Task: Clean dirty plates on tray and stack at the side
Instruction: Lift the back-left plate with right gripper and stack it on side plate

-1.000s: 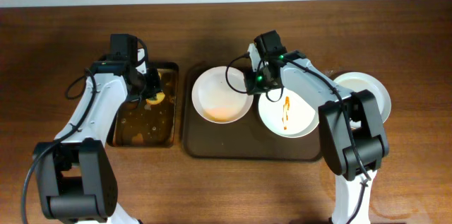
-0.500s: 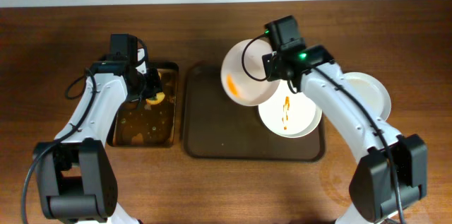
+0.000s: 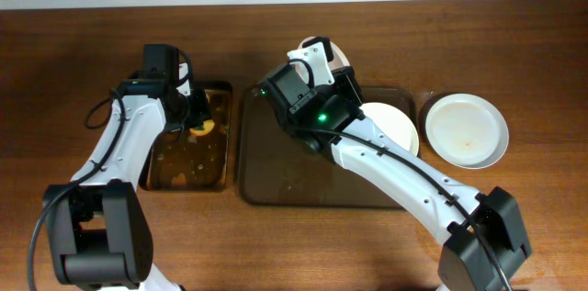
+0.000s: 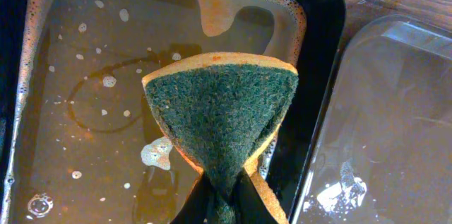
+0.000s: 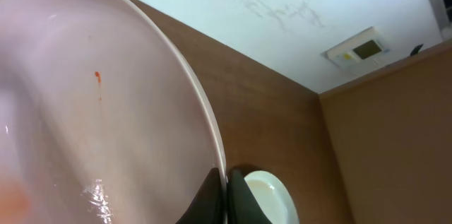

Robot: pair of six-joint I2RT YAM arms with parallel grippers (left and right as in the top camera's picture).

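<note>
Next, my right gripper lets go of the white plate on top of the plate on the table (image 3: 466, 130) (image 5: 271, 198) next to the brown tray.
My right gripper (image 5: 227, 190) is shut on the rim of a white plate (image 5: 92, 118), held lifted and tilted on edge, with a small orange speck on it. In the overhead view the raised right gripper (image 3: 323, 60) hides most of this plate (image 3: 341, 53). A second white plate (image 3: 393, 126) lies on the right of the dark brown tray (image 3: 276, 167), partly under the arm. A third plate (image 3: 469, 130) with a faint orange spot lies on the table right of the tray; it also shows in the right wrist view (image 5: 272, 197). My left gripper (image 4: 226, 206) is shut on a green and yellow sponge (image 4: 222, 114).
The sponge hangs over a narrow black tray (image 4: 321, 12) of brownish soapy water, which stands left of the brown tray (image 3: 188, 158). The brown tray's edge (image 4: 381, 111) shows at the right of the left wrist view. Bare wooden table (image 3: 92, 236) lies in front.
My right arm has lifted the plate off the left of the brown tray, raised it high and tipped it on edge. The left arm and sponge have not moved.
</note>
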